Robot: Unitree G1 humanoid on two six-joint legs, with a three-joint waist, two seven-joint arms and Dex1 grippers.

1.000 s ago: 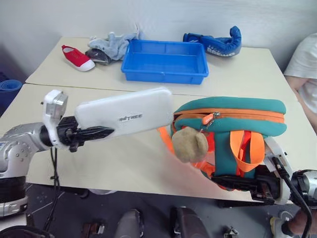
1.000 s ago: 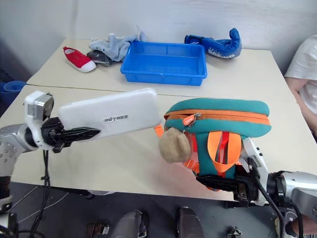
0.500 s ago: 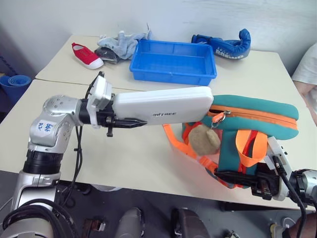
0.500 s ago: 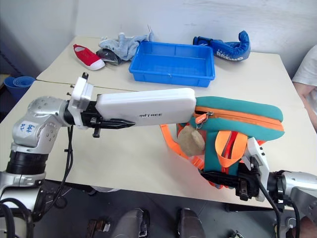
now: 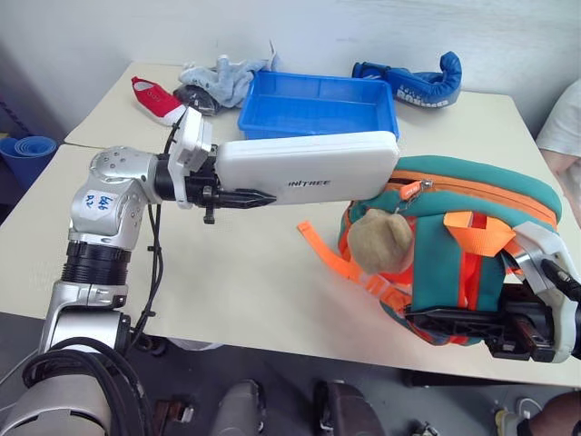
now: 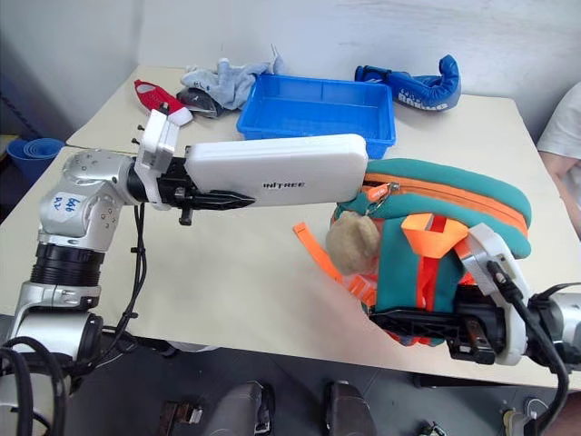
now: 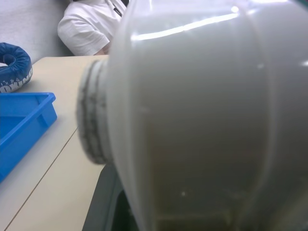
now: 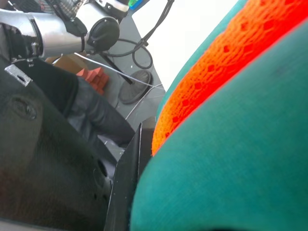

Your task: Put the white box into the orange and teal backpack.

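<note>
Next, my left gripper releases the white box inside the backpack point(image 5: 461, 193), at a spot that is just under the orange zipper behind the bear head.
The white box point(image 5: 309, 168) hangs level above the table, lettered side facing me, and looms close in the left wrist view point(image 7: 202, 120). My left gripper point(image 5: 259, 186) is shut on its left end, with one black finger point(image 5: 241, 197) showing under it. The box's right end touches the top of the orange and teal backpack point(image 5: 436, 272), by the zipper pull. A tan bear head point(image 5: 379, 241) hangs on the backpack's front. My right gripper point(image 5: 427, 318) is shut on the backpack's lower edge and holds it tilted off the table. Teal and orange fabric point(image 8: 240, 159) lies right against that wrist camera.
A blue tray point(image 5: 318, 104) stands at the back of the table point(image 5: 227, 272). A red shoe point(image 5: 156, 98) and a grey-blue plush toy point(image 5: 218, 80) lie to its left, a blue boxing glove point(image 5: 408, 82) to its right. A person in a white shirt point(image 5: 565, 118) sits at the right edge.
My left arm carried the white box to the right and levelled it, so its end now meets the backpack's top. My right gripper lifted the backpack a little.
</note>
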